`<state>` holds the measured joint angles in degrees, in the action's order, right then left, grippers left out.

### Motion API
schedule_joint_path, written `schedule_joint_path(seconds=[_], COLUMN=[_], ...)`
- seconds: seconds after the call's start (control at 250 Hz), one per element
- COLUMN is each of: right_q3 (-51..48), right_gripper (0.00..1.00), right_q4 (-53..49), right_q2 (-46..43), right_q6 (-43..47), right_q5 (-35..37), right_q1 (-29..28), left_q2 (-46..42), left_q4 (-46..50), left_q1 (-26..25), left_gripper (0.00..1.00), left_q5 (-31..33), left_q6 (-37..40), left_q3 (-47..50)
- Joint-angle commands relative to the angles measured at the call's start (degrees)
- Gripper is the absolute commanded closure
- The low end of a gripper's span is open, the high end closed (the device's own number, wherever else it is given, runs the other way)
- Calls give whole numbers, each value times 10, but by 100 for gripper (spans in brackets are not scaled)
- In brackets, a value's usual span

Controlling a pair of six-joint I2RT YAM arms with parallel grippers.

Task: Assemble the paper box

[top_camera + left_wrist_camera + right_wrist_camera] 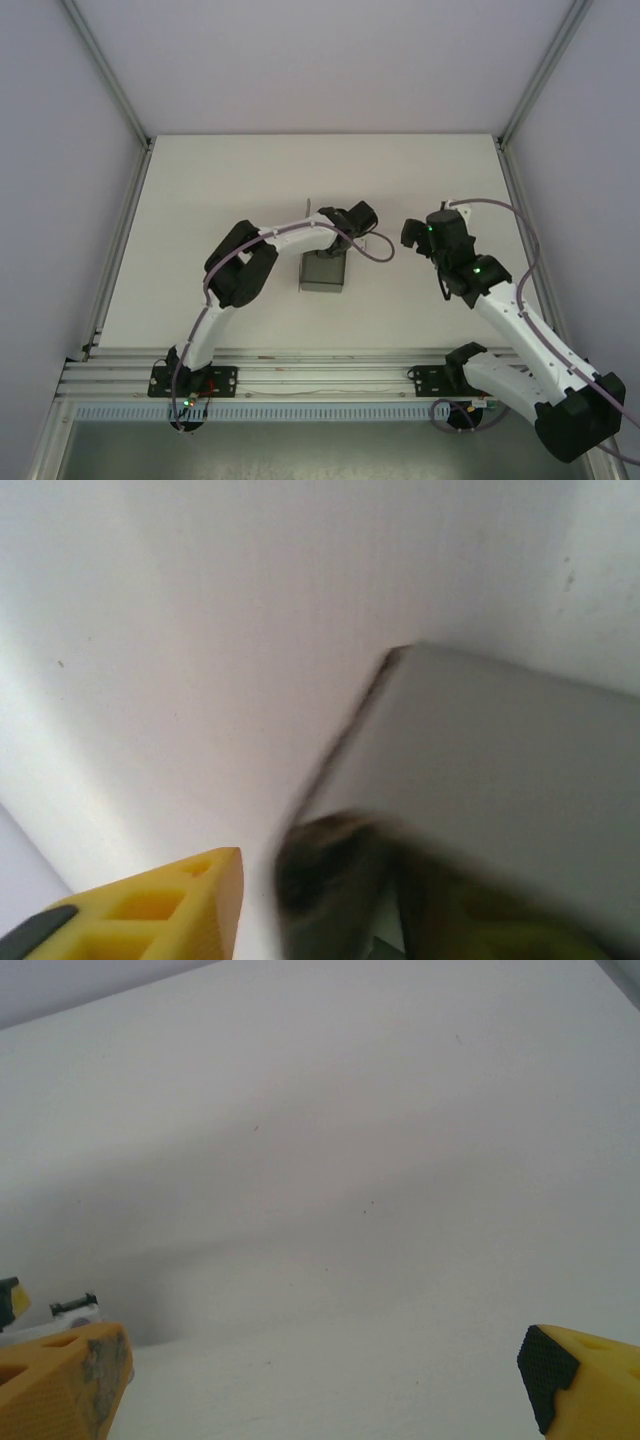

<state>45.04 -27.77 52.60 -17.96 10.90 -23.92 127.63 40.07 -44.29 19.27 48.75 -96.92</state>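
Observation:
The paper box's corner sits slanted between my left gripper's open fingers. My left gripper will turn square to the box and pinch the box's side (335, 915) there.
The paper box (323, 272) is a small grey card shape on the white table (200, 200), just right of the left arm's elbow. My left gripper (350, 228) hovers at the box's far end. In the left wrist view, a flat grey panel of the box (500, 750) lies to the right. One yellow finger (170, 900) and a dark motion-blurred finger (340, 880) stand slightly apart, so my left gripper (260, 865) is open with the box's card wall between them. My right gripper (412, 236) hangs right of the box, apart from it. It is wide open (320, 1380) over bare table.
White walls and aluminium posts (110, 90) enclose the table on three sides. A slotted rail (320, 372) runs along the near edge between the arm bases. Part of the left arm (70, 1306) shows at the left edge of the right wrist view.

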Motion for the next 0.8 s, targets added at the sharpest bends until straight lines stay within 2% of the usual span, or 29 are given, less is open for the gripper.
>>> schedule_joint_path(seconds=[0.0, 0.18, 0.188, 0.228, 0.244, 0.452, 0.588, 0.752, 0.795], right_q3=[-11, -14, -14, -15, -15, -16, -16, -22, -28], right_gripper=[0, 0, 0, 0, 0, 0, 0, 0, 0], right_q4=[12, 13, 13, 14, 14, 13, 14, 13, 15], right_q2=[-22, -48, -49, -53, -55, -61, -61, -61, -62], right_q6=[5, 9, 10, 11, 12, 19, 20, 11, 8], right_q5=[-6, -30, -30, -33, -34, -39, -48, -54, -59], right_q1=[4, 4, 4, 4, 4, 4, 4, 5, 5], left_q2=[-17, -58, -61, -70, -75, -133, -163, -115, -92], left_q4=[46, 87, 89, 94, 96, 109, 64, 91, 112], left_q1=[3, 3, 3, 2, 2, 2, 11, 31, 36], left_gripper=[46, 32, 30, 4, 0, 0, 0, 0, 4], left_q5=[-60, -80, -82, -88, -90, -148, -160, -184, -194], left_q6=[-3, 1, 2, 3, 3, 8, 3, -5, -6], left_q3=[1, -23, -23, -23, -22, -10, 7, -49, -73])
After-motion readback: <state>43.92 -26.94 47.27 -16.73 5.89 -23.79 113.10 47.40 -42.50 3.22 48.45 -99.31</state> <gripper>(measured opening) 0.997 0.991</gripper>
